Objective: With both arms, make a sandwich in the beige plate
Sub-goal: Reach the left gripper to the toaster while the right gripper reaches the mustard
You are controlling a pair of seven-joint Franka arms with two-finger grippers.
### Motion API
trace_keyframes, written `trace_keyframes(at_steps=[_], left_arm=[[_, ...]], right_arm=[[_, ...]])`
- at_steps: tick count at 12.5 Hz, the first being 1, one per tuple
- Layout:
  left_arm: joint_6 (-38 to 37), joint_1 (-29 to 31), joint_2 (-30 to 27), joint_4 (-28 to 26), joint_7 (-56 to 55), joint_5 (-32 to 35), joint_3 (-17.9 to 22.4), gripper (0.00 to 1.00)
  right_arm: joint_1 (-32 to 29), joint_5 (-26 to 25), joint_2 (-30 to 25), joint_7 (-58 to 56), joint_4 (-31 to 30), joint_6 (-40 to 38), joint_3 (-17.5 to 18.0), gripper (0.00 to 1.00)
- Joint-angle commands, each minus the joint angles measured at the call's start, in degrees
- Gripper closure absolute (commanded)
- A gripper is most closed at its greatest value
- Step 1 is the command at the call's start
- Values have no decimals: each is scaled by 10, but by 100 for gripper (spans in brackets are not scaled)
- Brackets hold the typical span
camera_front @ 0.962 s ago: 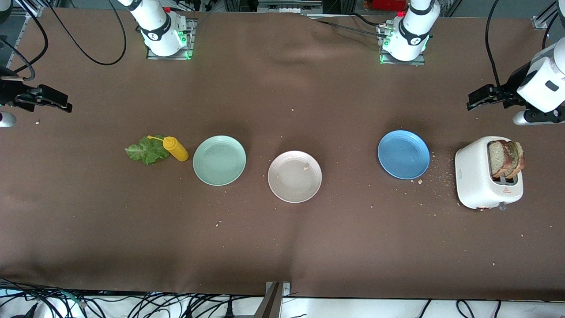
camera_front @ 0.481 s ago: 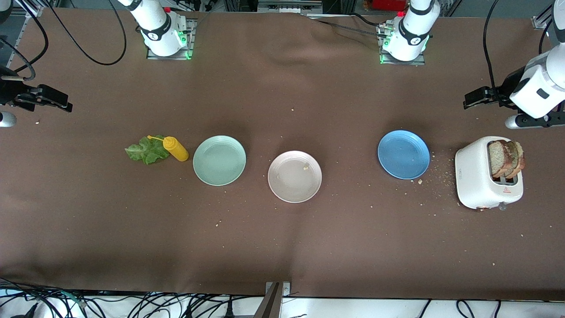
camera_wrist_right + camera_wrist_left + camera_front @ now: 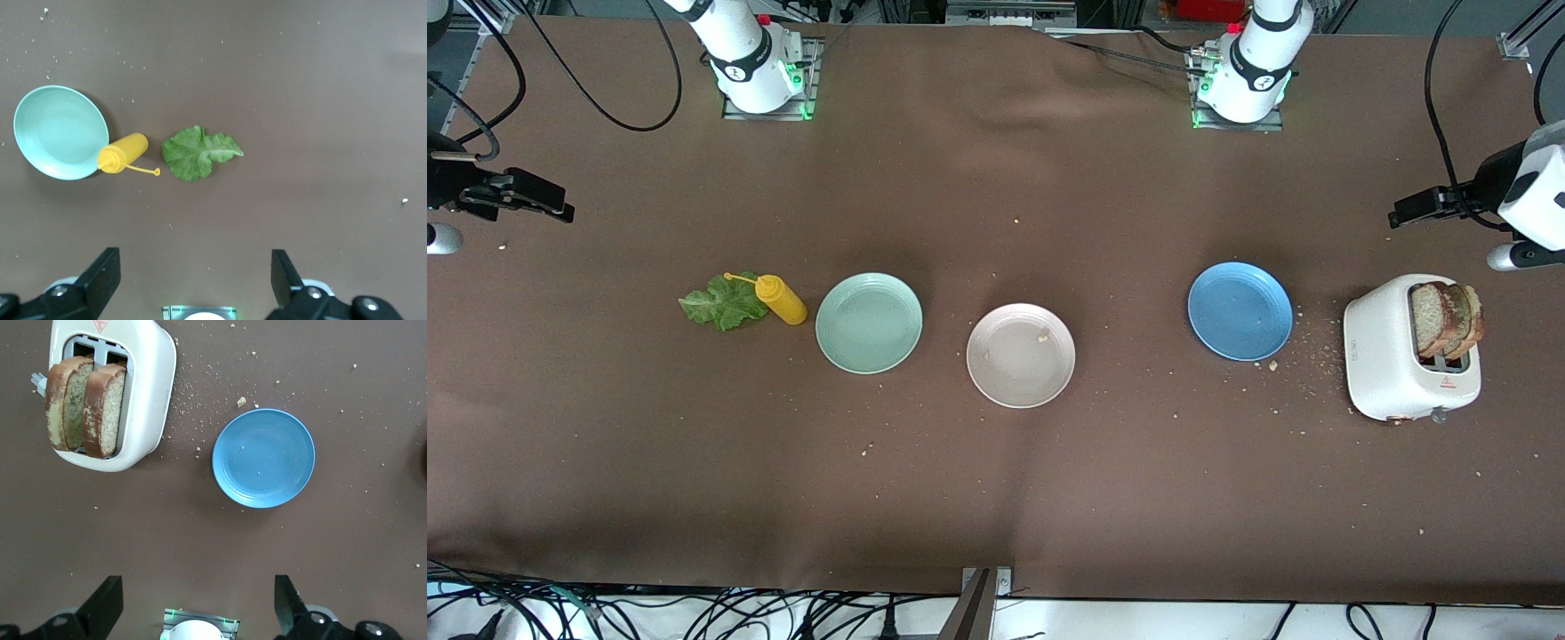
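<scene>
The top crust point(image 3: 1457, 319) point(image 3: 94, 410) of the brown bread slice closer to the blue plate in the white toaster should be gripped next by my left gripper.
The beige plate point(image 3: 1021, 355) sits empty at mid-table. Two brown bread slices point(image 3: 1447, 318) stand upright in the white toaster point(image 3: 1392, 366) at the left arm's end; they also show in the left wrist view point(image 3: 85, 407). The green lettuce leaf point(image 3: 722, 303) lies at the right arm's end and shows in the right wrist view point(image 3: 197, 153). My left gripper point(image 3: 1414, 209) is open and empty, high up at the table's end above the toaster; its own view shows the gripper point(image 3: 198, 607) spread wide. My right gripper point(image 3: 534, 197) is open and empty, held high at the right arm's end, also seen in its wrist view point(image 3: 193, 280).
A yellow squeeze bottle point(image 3: 781, 299) lies beside the lettuce, close to the mint green plate point(image 3: 869, 323). A blue plate point(image 3: 1240, 310) sits between the beige plate and the toaster. Crumbs are scattered around the toaster and blue plate.
My left gripper has shifted toward the left arm's end of the table. The right arm has not moved. Nothing on the table has moved.
</scene>
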Motion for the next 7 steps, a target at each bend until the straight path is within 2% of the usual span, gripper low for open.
trace_keyframes(at_steps=[1,2,5,7], left_arm=[[-14,8,66,75,-3,-5,5,0],[-20,16,77,95,2,-6,7,0],[-20,17,117,108,5,1,7,0],[-17,30,142,124,8,-3,9,0]], right_arm=[[4,9,0,-5,14,-25,2,0],[4,9,1,-5,14,-25,1,0],[4,12,2,2,14,-61,1,0],[4,24,4,2,14,-60,0,0]])
